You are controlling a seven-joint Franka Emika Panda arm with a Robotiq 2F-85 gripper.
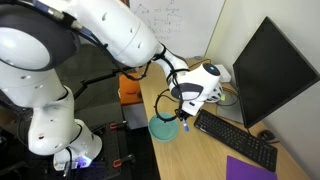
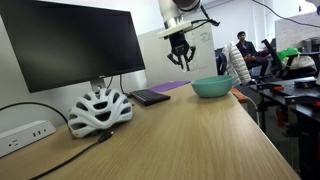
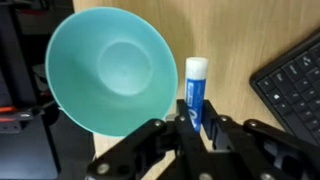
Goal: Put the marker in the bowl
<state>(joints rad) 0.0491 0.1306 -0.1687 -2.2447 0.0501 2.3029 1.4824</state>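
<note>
My gripper is going to let go of the blue marker in the air above the teal bowl [image 1: 161, 130] [image 3: 108, 72], so that it drops in. The marker now hangs just beside the bowl.
My gripper [image 3: 198, 122] is shut on the blue marker [image 3: 195, 85], which points away from the jaws with its lighter end outward. In the wrist view the marker hangs just beside the rim of the teal bowl [image 3: 105, 65], over bare table. In an exterior view the gripper [image 1: 186, 113] holds the marker [image 1: 186, 124] well above the table next to the bowl [image 1: 163, 127]. In an exterior view the gripper [image 2: 180, 57] is well above the table, with the bowl [image 2: 211, 87] near the table's edge.
A black keyboard [image 1: 236, 137] lies close beside the gripper and also shows in the wrist view [image 3: 296, 85]. A white and black helmet [image 2: 99, 109] and a large monitor [image 2: 70, 45] stand along the table's back. A purple sheet [image 1: 249, 168] lies near the keyboard.
</note>
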